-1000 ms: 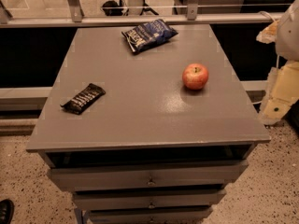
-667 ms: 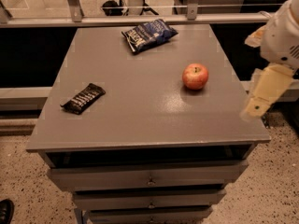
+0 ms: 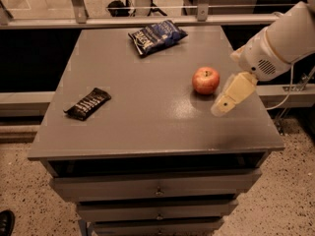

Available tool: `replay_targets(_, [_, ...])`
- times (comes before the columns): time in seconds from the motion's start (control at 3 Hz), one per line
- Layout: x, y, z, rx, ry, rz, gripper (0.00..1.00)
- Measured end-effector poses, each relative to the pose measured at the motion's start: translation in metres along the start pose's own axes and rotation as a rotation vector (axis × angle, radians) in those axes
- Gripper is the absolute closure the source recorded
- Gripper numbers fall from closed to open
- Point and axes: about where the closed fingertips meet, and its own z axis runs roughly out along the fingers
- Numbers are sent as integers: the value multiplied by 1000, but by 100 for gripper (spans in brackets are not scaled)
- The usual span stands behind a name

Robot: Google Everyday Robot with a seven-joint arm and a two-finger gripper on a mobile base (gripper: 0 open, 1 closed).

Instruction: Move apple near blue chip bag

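My gripper will grip the middle of the red-orange apple (image 3: 207, 80), because the apple should move near the blue chip bag.
The red-orange apple (image 3: 205, 80) sits upright on the right half of the grey tabletop (image 3: 147, 112). The blue chip bag (image 3: 156, 35) lies flat near the far edge of the table, well apart from the apple, up and to the left of it. My gripper (image 3: 222, 106) comes in from the right on a white arm (image 3: 280, 43). It hangs just right of and slightly in front of the apple, above the table, a small gap away from the fruit and holding nothing that shows.
A black-brown snack bar wrapper (image 3: 87, 103) lies on the left side of the table. The table is a drawer cabinet with drawers (image 3: 157, 188) below. A metal railing (image 3: 147, 18) runs behind the far edge. A dark shoe (image 3: 6, 222) is at the bottom left.
My arm has swung in from the right edge toward the table, bringing the gripper down close beside the apple. The apple, bag and wrapper have not moved.
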Motion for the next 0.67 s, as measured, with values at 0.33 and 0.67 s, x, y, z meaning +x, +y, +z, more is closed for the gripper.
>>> replay_targets(0.33, [-9, -17, 20, 1, -72, 42, 0])
replay_targets(0.67, [-18, -30, 41, 15, -157, 56, 0])
